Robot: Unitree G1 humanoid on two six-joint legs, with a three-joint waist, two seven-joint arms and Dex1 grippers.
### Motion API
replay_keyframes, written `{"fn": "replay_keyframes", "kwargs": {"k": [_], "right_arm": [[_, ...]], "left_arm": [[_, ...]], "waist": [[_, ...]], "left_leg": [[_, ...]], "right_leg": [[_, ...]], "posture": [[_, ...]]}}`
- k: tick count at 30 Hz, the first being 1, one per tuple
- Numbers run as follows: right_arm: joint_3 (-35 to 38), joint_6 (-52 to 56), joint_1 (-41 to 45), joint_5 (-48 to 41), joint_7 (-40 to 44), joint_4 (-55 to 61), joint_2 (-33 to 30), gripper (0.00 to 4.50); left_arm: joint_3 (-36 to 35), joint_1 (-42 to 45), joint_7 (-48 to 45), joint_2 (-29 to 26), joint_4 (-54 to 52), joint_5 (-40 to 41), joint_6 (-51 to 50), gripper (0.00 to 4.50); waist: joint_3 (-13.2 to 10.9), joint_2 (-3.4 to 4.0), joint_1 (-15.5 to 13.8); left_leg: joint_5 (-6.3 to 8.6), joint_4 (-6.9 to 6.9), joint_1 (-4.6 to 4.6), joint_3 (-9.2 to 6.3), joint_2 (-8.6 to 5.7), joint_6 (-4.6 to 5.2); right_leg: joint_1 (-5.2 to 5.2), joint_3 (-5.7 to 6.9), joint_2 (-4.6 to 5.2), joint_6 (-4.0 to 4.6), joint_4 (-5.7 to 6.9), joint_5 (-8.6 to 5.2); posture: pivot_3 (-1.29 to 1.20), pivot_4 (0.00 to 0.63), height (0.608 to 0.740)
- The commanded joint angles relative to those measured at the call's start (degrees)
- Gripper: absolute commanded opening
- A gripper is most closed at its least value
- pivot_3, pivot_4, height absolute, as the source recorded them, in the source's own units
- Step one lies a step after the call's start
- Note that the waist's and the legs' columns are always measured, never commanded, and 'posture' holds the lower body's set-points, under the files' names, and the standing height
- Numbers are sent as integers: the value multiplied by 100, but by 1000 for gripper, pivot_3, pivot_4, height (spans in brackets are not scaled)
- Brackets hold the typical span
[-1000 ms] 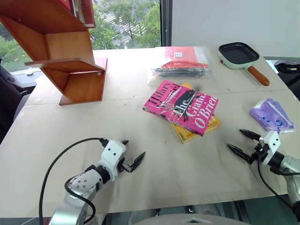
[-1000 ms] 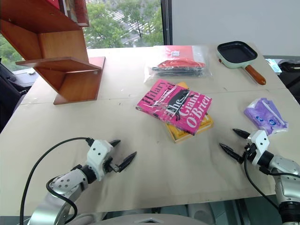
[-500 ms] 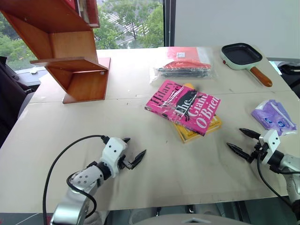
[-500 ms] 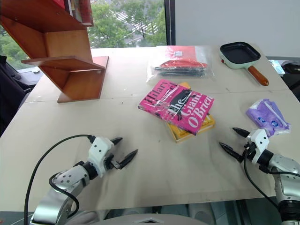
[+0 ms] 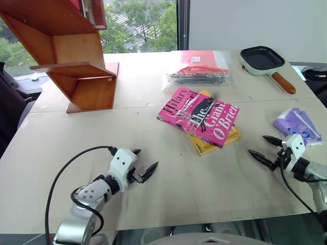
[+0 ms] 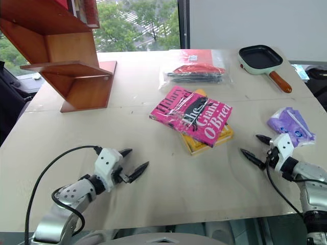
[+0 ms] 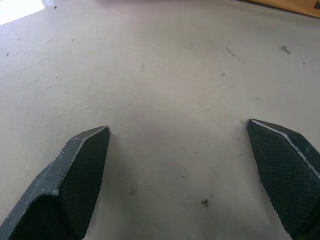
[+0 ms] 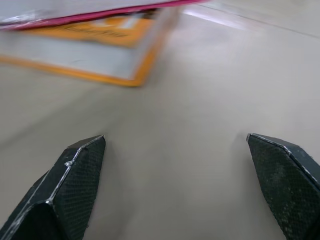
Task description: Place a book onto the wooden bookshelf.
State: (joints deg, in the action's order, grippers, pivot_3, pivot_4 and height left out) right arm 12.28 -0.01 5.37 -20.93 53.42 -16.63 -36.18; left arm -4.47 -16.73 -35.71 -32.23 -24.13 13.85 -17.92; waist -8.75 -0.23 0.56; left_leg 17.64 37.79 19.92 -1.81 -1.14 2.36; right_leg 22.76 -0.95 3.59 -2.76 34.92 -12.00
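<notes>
Next, my left gripper will go to the middle of the pink book's spine point(image 5: 185, 130), just above the yellow book, and close there.
The book point(image 5: 199, 116), bright pink in a glossy wrap, lies flat at the table's middle on top of a yellow book point(image 5: 218, 142). The wooden bookshelf point(image 5: 76, 66) stands at the far left corner, its slanted boards rising out of view. My left gripper point(image 5: 147, 159) hovers open over bare table near the front left, well short of the books. My right gripper point(image 5: 258, 145) is open low at the front right, pointing toward the books. In the right wrist view the yellow book point(image 8: 100, 55) lies ahead of the open fingers point(image 8: 75, 165), with the pink book's edge point(image 8: 100, 15) above it.
A clear bag point(image 5: 199, 71) of red and black items lies behind the books. A mint frying pan point(image 5: 260, 58) with a wooden handle sits at the far right. A purple packet point(image 5: 296, 125) rests just beyond my right gripper. The table's front edge point(image 5: 204, 214) is close.
My right gripper has edged a little forward over the table, toward the books. The left gripper has barely moved. Both stay open and the books lie as before.
</notes>
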Motion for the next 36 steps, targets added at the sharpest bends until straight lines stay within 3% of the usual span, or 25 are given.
{"fn": "replay_keyframes", "kwargs": {"k": [1,2,5,6,10,14,18,23,29,36], "right_arm": [[225,436,556,-92,-157,24,-323,4500],[193,511,699,-46,-164,-65,-377,4500],[203,675,1484,-79,-250,-423,-426,3609],[151,651,1826,-23,-253,-627,-410,3145],[-108,540,2769,194,-159,-1359,-274,1373],[-525,231,3737,599,1,-2395,52,61],[-784,-255,4615,972,67,-3506,406,61],[-938,-524,4967,1195,374,-4116,561,61],[-890,-205,4793,943,1260,-3689,551,61],[-907,412,4382,796,1487,-2734,514,61]], "left_arm": [[-530,69,-422,-466,-318,444,-315,4484],[-606,130,-516,-538,-380,625,-427,4484],[-988,433,-881,-778,-611,1346,-724,4500],[-1129,584,-958,-847,-687,1626,-863,4500],[-1370,953,-1179,-1137,-839,2200,-1256,4500],[-1357,1175,-1343,-1508,-873,2377,-1541,4500],[-1370,1239,-1284,-1654,-1029,2513,-1788,4500],[-1393,1236,-1198,-1672,-1172,2520,-1881,4500],[-1253,1340,-1095,-1635,-1159,2453,-1895,4500],[-1038,1909,-1046,-1376,-935,2491,-1652,4500]], "waist": [[-20,0,14],[-34,-2,14],[-38,-5,6],[-39,-4,-2],[-40,-5,4],[-44,-5,20],[-55,-4,47],[-57,-6,7],[-58,-5,34],[-57,-5,21]], "left_leg": [[0,0,3,0,0,0],[0,0,6,0,0,0],[-1,15,70,0,-3,-2],[-15,33,119,-1,-4,-25],[-20,47,153,-11,-8,-39],[-20,46,189,-12,-19,-39],[-21,44,190,-9,-22,-39],[-21,45,197,-20,-27,-40],[-21,46,193,-18,-27,-40],[-23,53,191,-21,-27,-43]], "right_leg": [[4,2,0,2,-1,2],[7,2,0,3,-1,2],[64,13,1,0,1,8],[101,20,1,-15,5,22],[116,26,7,-18,-4,24],[150,27,11,-19,-10,25],[156,38,8,-19,-6,25],[156,39,10,-19,-7,25],[156,38,14,-20,-2,25],[155,38,14,-20,9,27]], "posture": [[0,150,740],[0,150,740],[0,150,740],[0,150,740],[0,150,740],[0,150,740],[0,150,740],[0,150,740],[0,150,740],[0,150,740]]}}
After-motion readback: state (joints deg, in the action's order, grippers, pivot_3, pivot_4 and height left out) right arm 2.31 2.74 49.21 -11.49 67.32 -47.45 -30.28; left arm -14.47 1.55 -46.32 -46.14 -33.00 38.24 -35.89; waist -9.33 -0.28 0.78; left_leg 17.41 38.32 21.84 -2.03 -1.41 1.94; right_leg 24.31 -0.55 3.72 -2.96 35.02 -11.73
